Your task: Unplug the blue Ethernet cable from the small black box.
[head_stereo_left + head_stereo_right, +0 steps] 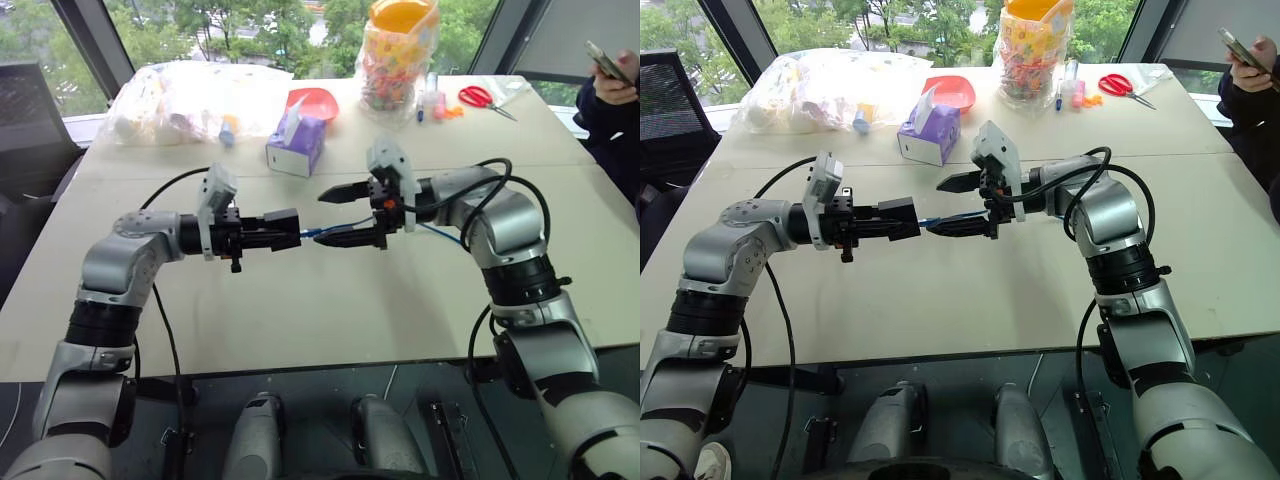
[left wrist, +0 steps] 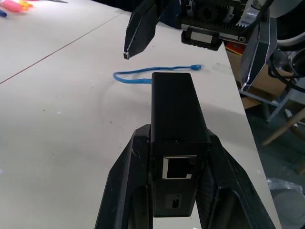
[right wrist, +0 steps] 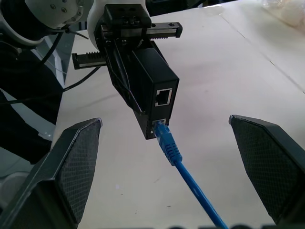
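Note:
The plug sits in the box's lower port, beyond my open right fingers; they should move in and pinch the plug's head (image 3: 167, 142) before pulling.
My left gripper (image 1: 268, 230) is shut on the small black box (image 1: 284, 227), held level above the table and pointing right. In the left wrist view the box (image 2: 174, 109) sits between the fingers (image 2: 125, 186), an empty port facing the camera. Facing it, my right gripper (image 1: 336, 215) stands open, its fingers side by side. The blue Ethernet cable (image 3: 183, 167) has its plug at the box's (image 3: 151, 88) lower port and runs back between the right fingers, untouched; I cannot tell if it is seated. Its far end (image 2: 194, 66) lies on the table.
On the far half of the table (image 1: 300, 320) stand a purple tissue box (image 1: 296, 145), a red bowl (image 1: 314, 100), a clear plastic bag (image 1: 185, 100) and a jar of coloured pieces (image 1: 398, 55). Red scissors (image 1: 487, 98) lie far right. A person holding a phone (image 1: 612, 95) sits there.

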Action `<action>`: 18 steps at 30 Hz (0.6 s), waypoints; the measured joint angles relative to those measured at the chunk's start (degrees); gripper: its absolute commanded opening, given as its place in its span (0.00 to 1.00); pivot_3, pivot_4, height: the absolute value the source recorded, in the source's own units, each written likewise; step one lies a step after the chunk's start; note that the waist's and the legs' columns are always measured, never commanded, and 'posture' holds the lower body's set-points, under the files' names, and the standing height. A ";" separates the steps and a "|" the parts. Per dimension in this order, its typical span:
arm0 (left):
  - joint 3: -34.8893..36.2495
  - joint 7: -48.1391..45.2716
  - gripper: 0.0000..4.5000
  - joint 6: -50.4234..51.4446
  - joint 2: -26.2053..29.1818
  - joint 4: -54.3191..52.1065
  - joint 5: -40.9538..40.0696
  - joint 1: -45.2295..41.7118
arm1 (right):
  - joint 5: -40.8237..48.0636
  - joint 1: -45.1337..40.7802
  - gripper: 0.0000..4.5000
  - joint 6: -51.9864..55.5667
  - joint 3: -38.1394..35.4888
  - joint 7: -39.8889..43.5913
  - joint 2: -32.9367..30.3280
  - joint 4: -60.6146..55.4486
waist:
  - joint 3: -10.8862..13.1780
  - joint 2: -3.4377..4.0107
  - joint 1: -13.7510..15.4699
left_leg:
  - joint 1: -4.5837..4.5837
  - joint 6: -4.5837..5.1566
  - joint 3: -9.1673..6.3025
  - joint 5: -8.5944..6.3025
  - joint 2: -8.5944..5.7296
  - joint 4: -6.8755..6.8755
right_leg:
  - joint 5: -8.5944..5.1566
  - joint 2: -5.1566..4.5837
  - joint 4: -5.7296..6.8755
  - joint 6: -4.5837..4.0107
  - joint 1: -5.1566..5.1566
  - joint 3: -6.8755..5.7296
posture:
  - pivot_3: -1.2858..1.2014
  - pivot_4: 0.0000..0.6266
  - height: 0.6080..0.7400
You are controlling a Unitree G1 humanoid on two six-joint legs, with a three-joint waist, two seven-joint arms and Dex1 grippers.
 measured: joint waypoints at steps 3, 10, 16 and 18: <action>0.00 0.05 0.12 -0.42 -0.71 0.02 0.03 -0.23 | 0.14 0.04 0.82 1.18 2.44 1.19 0.01 0.81 | 0.00 0.00 0.02 | -0.01 0.00 0.00 0.00 0.00 0.01 | 0.00 0.00 0.00 0.00 0.00 0.00 | 0.52 0.24 0.96; -0.15 -0.50 0.12 -0.95 -1.37 0.04 0.01 -0.68 | 0.04 0.02 0.25 1.43 2.89 -0.06 -0.13 0.99 | 0.00 0.00 0.04 | -0.03 0.00 0.00 0.00 0.00 0.04 | 0.01 0.00 0.00 0.02 0.00 -0.01 | 0.52 0.24 0.96; -0.23 -0.29 0.12 -0.93 -1.43 -0.02 0.04 -0.63 | 0.24 0.02 0.25 2.35 3.05 -0.07 0.13 0.99 | 0.00 0.00 0.06 | -0.04 0.00 0.00 0.00 0.00 0.05 | 0.01 0.00 0.00 0.03 0.00 0.00 | 0.52 0.24 0.96; -0.35 -0.29 0.12 -0.92 -1.43 -0.03 0.04 -0.62 | 0.25 0.02 0.25 2.61 3.10 -0.07 0.13 0.99 | 0.00 0.00 0.05 | -0.04 0.00 0.00 0.00 0.00 0.05 | 0.01 0.00 0.00 0.02 0.00 0.00 | 0.52 0.24 0.96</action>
